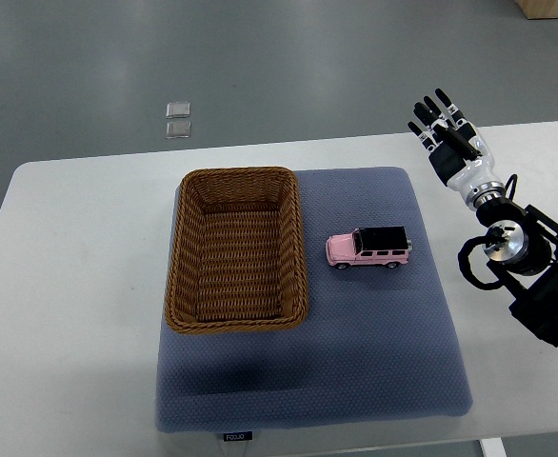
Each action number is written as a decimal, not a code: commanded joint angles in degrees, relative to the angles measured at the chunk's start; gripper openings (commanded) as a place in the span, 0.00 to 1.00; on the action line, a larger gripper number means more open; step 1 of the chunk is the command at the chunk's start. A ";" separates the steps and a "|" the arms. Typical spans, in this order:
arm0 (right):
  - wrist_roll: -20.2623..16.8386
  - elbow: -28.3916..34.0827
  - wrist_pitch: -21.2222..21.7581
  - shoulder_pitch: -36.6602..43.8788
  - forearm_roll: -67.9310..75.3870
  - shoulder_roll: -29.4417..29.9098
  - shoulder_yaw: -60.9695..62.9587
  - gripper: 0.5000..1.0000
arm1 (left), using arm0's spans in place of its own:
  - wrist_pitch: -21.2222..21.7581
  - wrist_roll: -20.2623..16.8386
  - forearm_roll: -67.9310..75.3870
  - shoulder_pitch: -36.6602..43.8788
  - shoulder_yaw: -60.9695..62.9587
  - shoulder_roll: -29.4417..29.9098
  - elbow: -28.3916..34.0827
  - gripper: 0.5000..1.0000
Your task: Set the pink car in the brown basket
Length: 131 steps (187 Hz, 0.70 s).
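My right gripper will go on to close on the rear half of the pink car (391,244), gripping it around the back part of its black roof.
A pink toy car (369,248) with a black roof stands on its wheels on the blue-grey mat (374,343), its front toward the left. The brown wicker basket (293,238) sits on the mat's left half with nothing in it, a short gap from the car. My right hand (446,129) hovers at the table's far right, up and to the right of the car and well apart from it. Its black fingers are stretched out straight and hold nothing. My left arm does not show.
The mat lies on a white table (79,286). Two small clear squares (178,119) lie on the grey floor beyond the table's far edge. My right arm's black joints and cables (522,257) run along the table's right side.
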 commanded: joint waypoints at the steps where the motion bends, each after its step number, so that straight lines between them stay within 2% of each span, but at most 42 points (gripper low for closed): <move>1: 0.09 -0.01 0.26 -0.07 0.00 0.03 -0.25 0.83 | -0.09 0.09 0.09 -0.01 0.13 0.00 -0.09 1.00; 39: -0.09 0.43 0.87 -0.16 -0.70 -0.14 -1.04 0.83 | 0.00 0.09 0.09 -0.01 0.13 0.00 -0.44 1.00; 61: -0.26 1.22 3.42 1.16 -7.47 -1.90 -6.32 0.83 | 0.00 0.09 0.00 -0.01 0.13 0.00 -0.44 1.00; 83: -0.26 5.26 5.18 6.08 -30.22 -9.89 -15.45 0.83 | 0.00 0.18 0.09 -0.01 0.13 0.00 -0.18 1.00; 92: -0.26 5.26 5.18 6.08 -30.24 -9.90 -15.46 0.83 | 0.00 0.18 0.09 -0.01 0.13 0.00 -0.17 1.00; 93: -0.26 7.18 6.57 8.26 -38.50 -13.03 -18.85 0.83 | 0.00 0.26 0.09 -0.01 0.13 0.00 -0.17 1.00; 95: -0.35 7.72 7.11 8.89 -40.33 -13.67 -19.67 0.83 | -0.09 0.27 0.09 -0.01 0.13 0.00 -0.09 1.00; 115: -0.35 13.60 12.47 13.64 -52.20 -20.44 -26.70 0.83 | -0.09 0.27 0.09 -0.01 0.13 0.00 -0.09 1.00; 131: -0.52 20.11 14.05 17.24 -58.00 -25.54 -32.68 0.83 | 0.00 0.27 0.09 -0.01 0.13 0.00 -0.09 1.00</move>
